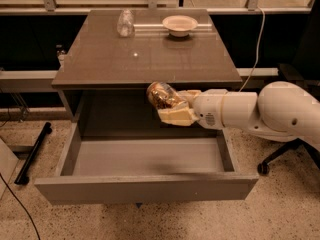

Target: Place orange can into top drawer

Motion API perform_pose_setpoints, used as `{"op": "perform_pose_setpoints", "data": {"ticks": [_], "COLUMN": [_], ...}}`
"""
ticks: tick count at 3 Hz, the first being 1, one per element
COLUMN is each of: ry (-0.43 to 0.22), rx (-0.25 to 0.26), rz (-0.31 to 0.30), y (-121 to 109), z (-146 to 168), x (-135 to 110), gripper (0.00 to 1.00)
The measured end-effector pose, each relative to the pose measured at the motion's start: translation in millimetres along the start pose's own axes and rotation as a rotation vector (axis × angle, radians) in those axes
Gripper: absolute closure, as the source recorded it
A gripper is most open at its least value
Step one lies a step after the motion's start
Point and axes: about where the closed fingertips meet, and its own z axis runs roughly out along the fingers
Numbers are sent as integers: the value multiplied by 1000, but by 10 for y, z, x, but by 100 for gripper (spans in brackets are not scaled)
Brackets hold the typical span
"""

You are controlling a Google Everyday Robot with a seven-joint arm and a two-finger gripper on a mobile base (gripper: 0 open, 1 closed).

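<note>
Next, I open my gripper and let the orange can go near the middle of the top drawer's grey bottom point(162, 146).
The orange can point(161, 95) is held on its side in my gripper point(172, 106), which is shut on it. The can hangs just below the front edge of the brown cabinet top, above the back right part of the open top drawer point(145, 184). The drawer is pulled out wide and its grey inside is bare. My white arm point(250, 111) reaches in from the right.
On the brown cabinet top point(145, 49) stand a clear plastic bottle point(125, 23) at the back and a white bowl point(180, 24) to its right. An office chair base point(275, 159) is at the right. A black bar point(32, 151) lies on the floor at the left.
</note>
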Motion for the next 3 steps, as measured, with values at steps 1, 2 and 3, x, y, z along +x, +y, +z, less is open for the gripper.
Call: {"op": "perform_pose_setpoints", "data": {"ticks": [1, 2, 3], "ry": [77, 143, 201], "rx": [-8, -4, 21], "rz": [5, 21, 70], "y": [3, 13, 18], "z": [225, 419, 560], "x": [178, 400, 636], "gripper": [100, 100, 100]}}
